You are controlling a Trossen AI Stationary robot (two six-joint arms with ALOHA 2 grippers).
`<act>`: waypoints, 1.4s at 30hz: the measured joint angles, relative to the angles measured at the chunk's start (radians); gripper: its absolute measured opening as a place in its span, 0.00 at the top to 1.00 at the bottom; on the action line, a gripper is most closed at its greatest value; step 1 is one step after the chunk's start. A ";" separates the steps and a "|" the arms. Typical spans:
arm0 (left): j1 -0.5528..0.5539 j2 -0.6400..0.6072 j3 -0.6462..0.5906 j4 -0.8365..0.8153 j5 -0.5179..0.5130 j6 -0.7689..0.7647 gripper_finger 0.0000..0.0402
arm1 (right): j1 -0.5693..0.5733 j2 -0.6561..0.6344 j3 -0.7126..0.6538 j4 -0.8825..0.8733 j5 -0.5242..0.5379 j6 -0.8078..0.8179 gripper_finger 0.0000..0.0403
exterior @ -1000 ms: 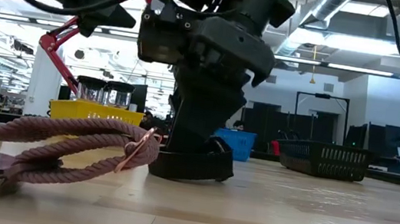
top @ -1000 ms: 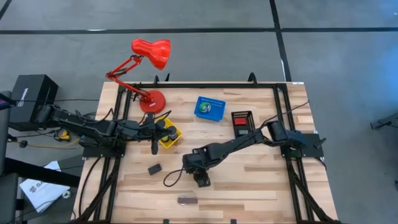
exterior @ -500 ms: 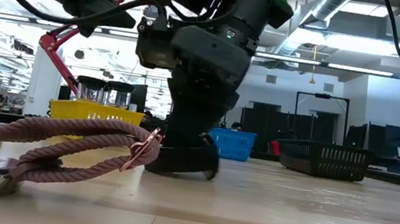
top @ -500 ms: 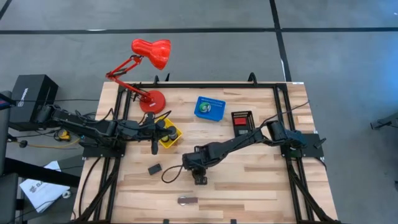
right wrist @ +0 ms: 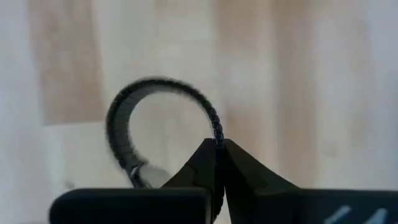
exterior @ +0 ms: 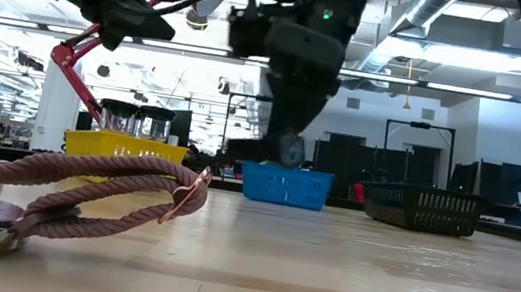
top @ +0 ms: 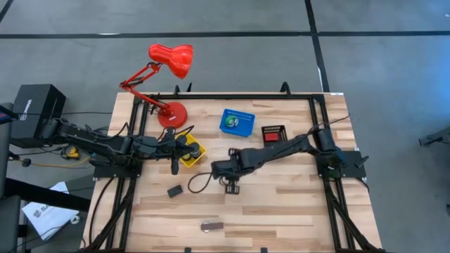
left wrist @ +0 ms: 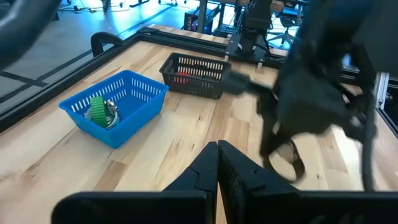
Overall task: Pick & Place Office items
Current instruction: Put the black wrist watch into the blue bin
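Next, my right gripper lets go of the black loop in the blue basket [top: 242,124], where it is to end up beside the green piece.
My right gripper [top: 226,181] is over the table's middle, shut on a black wristwatch with a link band. The wristwatch shows in the right wrist view [right wrist: 155,118] and the left wrist view [left wrist: 289,158]. My left gripper [top: 176,151] is shut and empty above the yellow basket [top: 193,154]; its fingers meet in its wrist view [left wrist: 217,152]. A black block [top: 174,190] and a watch [top: 211,226] lie flat on the table. A green piece [left wrist: 98,109] lies in the blue basket [top: 237,121]. A red block [top: 272,137] lies in the black basket [left wrist: 193,76]. My right gripper pinches one side of the wristwatch's band [right wrist: 216,134] between its two fingertips, coming from above and pointing down. The rest of the loop curves away from the fingers toward the near side. In the low view the gripper [exterior: 285,149] is well above the tabletop.
A red desk lamp [top: 169,70] stands at the far left corner. A watch with a pinkish braided strap [exterior: 83,188] lies close to the low camera at the near edge. Bare wood lies to the right of my right gripper and along the near side.
My right gripper has risen from the tabletop and gone toward the far edge, a little to the right, staying shut on the black wristwatch. The wristwatch has come along with it, away from the near side.
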 joint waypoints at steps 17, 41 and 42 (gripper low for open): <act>0.000 0.000 0.000 0.000 0.000 0.000 1.00 | -0.253 -0.157 0.002 -0.157 0.571 0.079 0.96; 0.000 0.000 0.000 0.000 0.000 0.000 1.00 | -0.485 -0.157 -0.243 0.115 0.286 0.076 0.95; 0.000 0.000 0.000 0.000 0.000 0.000 1.00 | -0.489 -0.157 -0.243 0.115 0.261 0.076 0.94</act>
